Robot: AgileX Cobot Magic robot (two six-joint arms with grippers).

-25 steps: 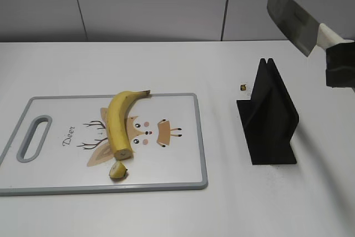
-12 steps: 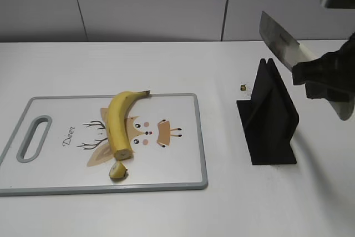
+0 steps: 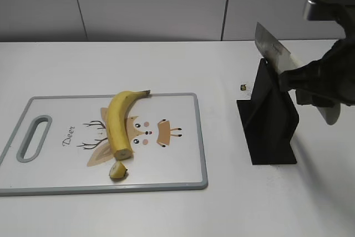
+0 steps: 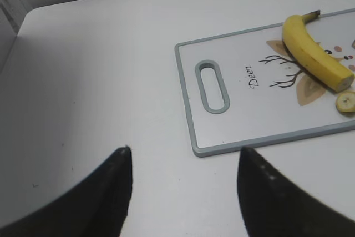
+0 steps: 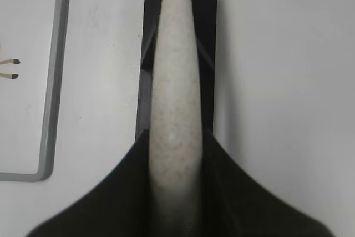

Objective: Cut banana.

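Note:
Next, my right gripper sets the knife down in the top slot of the black knife stand (image 3: 280,86) (image 5: 178,29) and lets go of it there.
The yellow banana (image 3: 117,121) lies on the white cutting board (image 3: 183,165), with a small cut-off end piece (image 3: 117,170) just below it. Both also show in the left wrist view, the banana (image 4: 310,54) and the piece (image 4: 346,101). My right gripper (image 3: 310,84) is shut on the cream handle (image 5: 175,109) of a knife (image 3: 270,45), whose blade sits in the top slot of the black knife stand (image 3: 270,117). My left gripper (image 4: 183,159) is open and empty over bare table, left of the board's handle hole (image 4: 213,86).
A tiny dark scrap (image 3: 243,87) lies on the table left of the stand. The board's grey rim (image 5: 52,81) shows at the left of the right wrist view. A grey wall stands behind the table.
My right gripper has brought the knife down and to the left, from high above the table to the top of the black stand. The banana and the cut piece have not moved.

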